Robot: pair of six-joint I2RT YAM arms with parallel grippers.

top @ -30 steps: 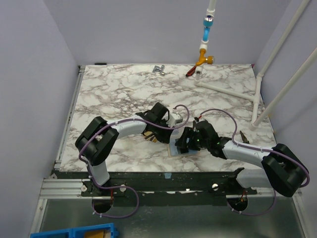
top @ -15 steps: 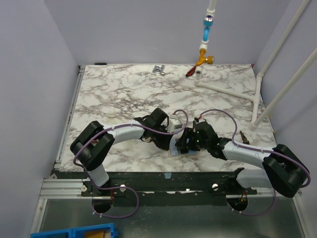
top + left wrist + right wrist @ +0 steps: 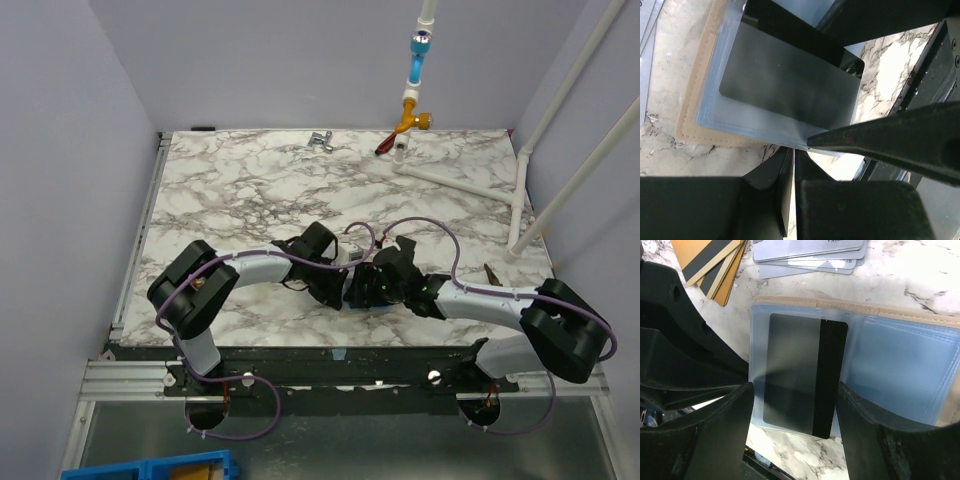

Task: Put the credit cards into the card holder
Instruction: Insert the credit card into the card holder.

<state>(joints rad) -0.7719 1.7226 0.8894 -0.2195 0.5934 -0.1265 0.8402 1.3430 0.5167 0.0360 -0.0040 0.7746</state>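
The card holder's tan outer edge (image 3: 392, 305) (image 3: 949, 406), on the half opposite the grey credit card, is the next place that I should close my right gripper on, once it gets there.
The card holder (image 3: 910, 314) lies open on the marble, its tan edge (image 3: 695, 125) framing clear sleeves. A grey credit card (image 3: 790, 370) with a black stripe sits partly in the left sleeve, its lower corner sticking out. My right gripper (image 3: 796, 410) is open and straddles the card's long edges, a sliver of sleeve showing beside each finger. My left gripper (image 3: 794, 150) is shut, its tips against the sleeve's near edge, close to a right finger (image 3: 890, 140). Both grippers (image 3: 350, 288) meet near the table's front. Gold-tan cards (image 3: 705, 260) and pale grey cards (image 3: 810, 252) lie stacked beyond the holder.
A white pipe frame (image 3: 470, 175) stands at the back right, with a blue and gold fitting (image 3: 415, 70) hanging over the far edge. A small metal piece (image 3: 320, 140) lies at the back. Purple walls close in the left and right sides.
My left arm has moved a little nearer, beside the holder. My right gripper has shifted left to meet it.
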